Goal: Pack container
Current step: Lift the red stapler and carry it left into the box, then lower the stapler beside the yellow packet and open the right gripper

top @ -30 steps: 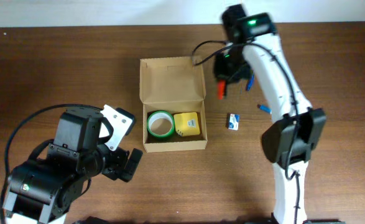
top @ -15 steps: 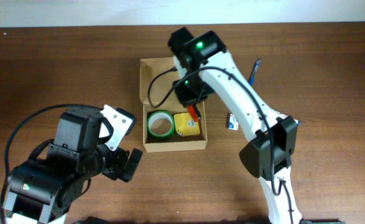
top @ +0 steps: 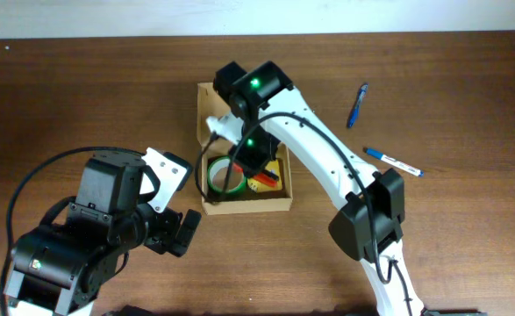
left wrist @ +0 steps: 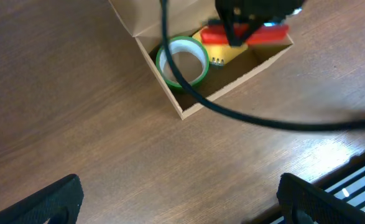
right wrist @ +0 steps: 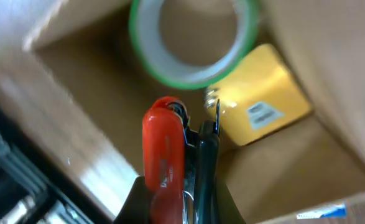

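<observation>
I should use my right gripper to set the red and black stapler, now hanging over the box interior, down in the spot between the yellow item and the cardboard box's side (top: 282, 175) (right wrist: 272, 149).
The container (top: 248, 207) is a tan cardboard box with its flap lid open, at the table's middle. Inside lie a green tape roll (top: 222, 180) and a yellow item (top: 272, 167). My right gripper (top: 250, 160) hangs over the box interior, shut on a red and black stapler (right wrist: 163, 155), just above the tape roll (right wrist: 191, 43) and the yellow item (right wrist: 263, 106). My left gripper (top: 180, 204) is open and empty over bare table, left of the box's front corner. The left wrist view shows the box (left wrist: 188, 109) and the stapler (left wrist: 250, 34) ahead.
A blue pen (top: 357, 104) and a white marker with a blue cap (top: 393, 161) lie on the table right of the box. The right arm's white links (top: 327, 167) and cable span the box's right side.
My right arm has swung left from near the pens to over the box, carrying the red stapler, and now holds it above the box. The left arm has not moved.
</observation>
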Robot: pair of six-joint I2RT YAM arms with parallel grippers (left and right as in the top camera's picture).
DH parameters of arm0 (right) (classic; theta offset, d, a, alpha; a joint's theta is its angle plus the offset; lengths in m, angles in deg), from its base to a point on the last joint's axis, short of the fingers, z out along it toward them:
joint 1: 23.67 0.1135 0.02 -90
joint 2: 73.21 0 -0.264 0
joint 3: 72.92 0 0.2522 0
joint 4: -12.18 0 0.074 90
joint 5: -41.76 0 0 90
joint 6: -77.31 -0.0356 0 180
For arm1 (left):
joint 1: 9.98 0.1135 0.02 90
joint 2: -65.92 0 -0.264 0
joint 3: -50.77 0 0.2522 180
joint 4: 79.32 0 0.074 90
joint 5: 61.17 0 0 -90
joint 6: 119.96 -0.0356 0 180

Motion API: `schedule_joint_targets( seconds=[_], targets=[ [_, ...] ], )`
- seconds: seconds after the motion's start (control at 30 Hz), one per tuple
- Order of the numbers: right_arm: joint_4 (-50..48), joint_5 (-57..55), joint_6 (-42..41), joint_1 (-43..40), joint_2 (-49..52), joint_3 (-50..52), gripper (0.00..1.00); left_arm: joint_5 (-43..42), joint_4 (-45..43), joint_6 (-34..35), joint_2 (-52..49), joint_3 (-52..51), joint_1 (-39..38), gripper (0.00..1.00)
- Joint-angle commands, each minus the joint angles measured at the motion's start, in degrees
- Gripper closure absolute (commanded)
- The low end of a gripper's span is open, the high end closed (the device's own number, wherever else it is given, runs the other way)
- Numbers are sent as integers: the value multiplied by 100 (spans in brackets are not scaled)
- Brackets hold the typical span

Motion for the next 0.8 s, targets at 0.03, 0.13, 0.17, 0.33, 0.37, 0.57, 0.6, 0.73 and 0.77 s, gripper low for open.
schedule_joint_targets(
  seconds=[0.03, 0.13, 0.17, 0.33, 0.37, 0.57, 0.6, 0.73, 0.77],
  targets=[
    [-74, 219, 1346, 111, -291, 494, 96, -81, -13, -94, 0, 101, -7, 0],
    [-323, 219, 1405, 116, -291, 660, 96, -81, -13, -94, 0, 101, -7, 0],
    [-417, 219, 1412, 116, -291, 684, 96, -81, -13, -94, 0, 101, -7, 0],
    [-612, 219, 1578, 116, -291, 706, 96, -81, -13, -94, 0, 101, -7, 0],
    [-625, 219, 1596, 116, -291, 706, 96, -81, -13, -94, 0, 101, -7, 1],
    [-1027, 79, 291, 76, -291, 706, 96, -81, -13, -94, 0, 101, -7, 0],
    [-1095, -35, -98, 63, -291, 706, 96, -81, -13, -94, 0, 101, -7, 0],
    [-1307, -645, -1770, -31, -291, 706, 96, -81, -13, -94, 0, 101, -7, 0],
    [-1307, -743, -2050, -52, -291, 706, 96, -81, -13, -94, 0, 101, -7, 0]
  ],
)
